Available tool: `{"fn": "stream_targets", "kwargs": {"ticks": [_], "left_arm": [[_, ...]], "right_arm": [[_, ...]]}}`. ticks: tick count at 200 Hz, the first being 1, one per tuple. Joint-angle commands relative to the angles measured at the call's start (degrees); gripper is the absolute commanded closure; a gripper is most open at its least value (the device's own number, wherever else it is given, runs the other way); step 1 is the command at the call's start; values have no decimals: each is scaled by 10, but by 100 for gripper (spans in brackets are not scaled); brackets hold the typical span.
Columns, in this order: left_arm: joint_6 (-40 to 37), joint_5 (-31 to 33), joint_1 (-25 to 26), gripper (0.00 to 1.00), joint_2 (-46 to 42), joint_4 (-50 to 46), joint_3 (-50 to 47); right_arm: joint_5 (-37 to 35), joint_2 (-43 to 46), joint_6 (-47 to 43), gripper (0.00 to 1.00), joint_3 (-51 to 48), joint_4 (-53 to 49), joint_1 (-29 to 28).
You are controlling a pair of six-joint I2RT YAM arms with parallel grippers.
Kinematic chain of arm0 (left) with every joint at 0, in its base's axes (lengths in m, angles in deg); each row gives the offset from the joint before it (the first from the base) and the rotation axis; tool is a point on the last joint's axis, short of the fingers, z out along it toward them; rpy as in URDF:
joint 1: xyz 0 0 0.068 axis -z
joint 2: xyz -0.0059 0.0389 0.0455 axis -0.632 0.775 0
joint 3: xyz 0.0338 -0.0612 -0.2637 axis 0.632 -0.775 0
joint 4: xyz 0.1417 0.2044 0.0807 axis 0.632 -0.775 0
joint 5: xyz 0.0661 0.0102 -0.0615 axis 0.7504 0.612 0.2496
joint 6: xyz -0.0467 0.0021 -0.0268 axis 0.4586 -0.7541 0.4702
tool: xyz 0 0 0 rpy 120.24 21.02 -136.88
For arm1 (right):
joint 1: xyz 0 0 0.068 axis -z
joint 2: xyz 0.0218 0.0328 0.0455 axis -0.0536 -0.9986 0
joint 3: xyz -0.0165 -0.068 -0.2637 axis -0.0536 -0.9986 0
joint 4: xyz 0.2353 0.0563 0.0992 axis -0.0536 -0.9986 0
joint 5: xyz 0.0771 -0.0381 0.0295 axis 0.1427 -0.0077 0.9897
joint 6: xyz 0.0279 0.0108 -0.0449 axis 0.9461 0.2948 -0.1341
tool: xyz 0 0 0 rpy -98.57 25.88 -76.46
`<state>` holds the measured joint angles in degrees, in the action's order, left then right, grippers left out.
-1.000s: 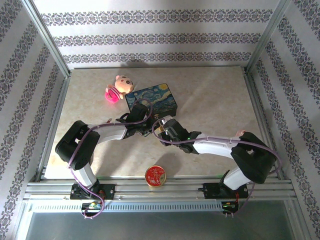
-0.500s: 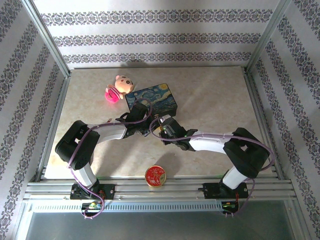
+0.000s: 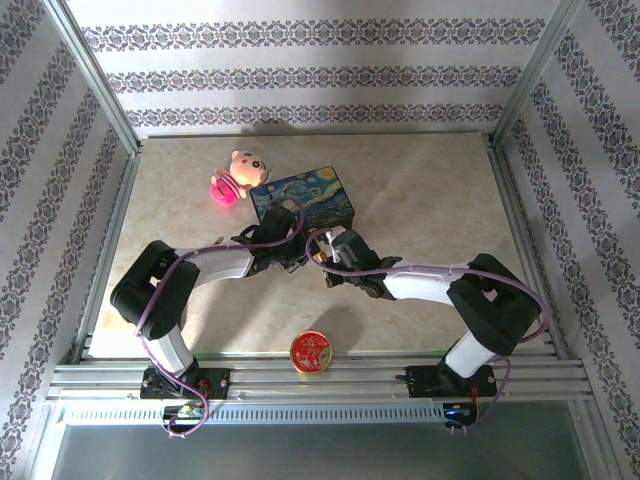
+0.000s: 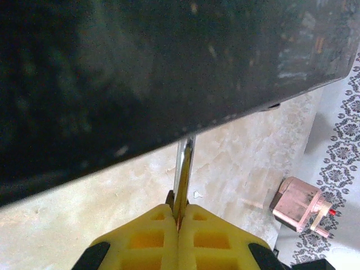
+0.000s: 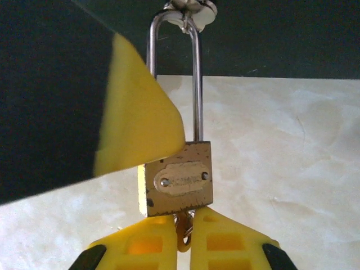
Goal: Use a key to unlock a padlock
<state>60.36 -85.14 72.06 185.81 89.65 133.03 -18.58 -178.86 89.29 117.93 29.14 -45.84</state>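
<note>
The shackle stands high above the lock body, and my right gripper is holding only the key. So it should grab the lock body (image 5: 179,180) by its sides.
The small brass padlock (image 5: 177,179) hangs by its thin silvery shackle (image 5: 197,84) from the hasp on the dark front of the painted box (image 3: 303,200). My right gripper (image 5: 184,216) sits right under the lock body, shut on the key (image 5: 184,229) and its ring at the keyhole. My left gripper (image 4: 179,209) is shut on the padlock from the side, and the shackle (image 4: 184,169) rises edge-on from between its pads. One of its yellow fingers (image 5: 138,112) shows beside the lock. From above, both grippers, left (image 3: 296,258) and right (image 3: 322,252), meet in front of the box.
A pink plush toy (image 3: 232,175) lies left of the box. A round red-gold tin (image 3: 312,351) sits near the front rail between the arm bases. A small pink object (image 4: 298,203) stands by the right wall. Patterned walls and metal frame posts enclose the table.
The right gripper has closed on the key under the padlock, and its arm has shifted slightly left toward the box. The left arm has held still.
</note>
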Motion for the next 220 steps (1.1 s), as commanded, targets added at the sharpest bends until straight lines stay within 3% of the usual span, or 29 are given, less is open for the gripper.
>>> {"fn": "stream_targets", "kwargs": {"ticks": [1, 16, 37, 97, 129, 150, 220], "left_arm": [[14, -39, -5, 85, 2, -26, -8], [15, -38, -5, 59, 1, -18, -11], [13, -37, -5, 43, -4, -11, -12], [-10, -15, -5, 40, -23, -30, -9], [-36, 16, -5, 26, -53, -55, -9], [-55, 39, -5, 23, -77, -78, -6], [-112, 99, -6, 6, -131, -134, 8]], "right_arm": [[65, 15, 54, 100, -37, 80, 38], [110, 17, 85, 100, -59, 120, 59], [151, 15, 113, 100, -71, 151, 78], [173, -11, 145, 100, -60, 182, 94], [166, -24, 152, 87, -60, 180, 94], [158, -24, 154, 82, -68, 181, 94], [140, 2, 120, 72, -56, 135, 93]]}}
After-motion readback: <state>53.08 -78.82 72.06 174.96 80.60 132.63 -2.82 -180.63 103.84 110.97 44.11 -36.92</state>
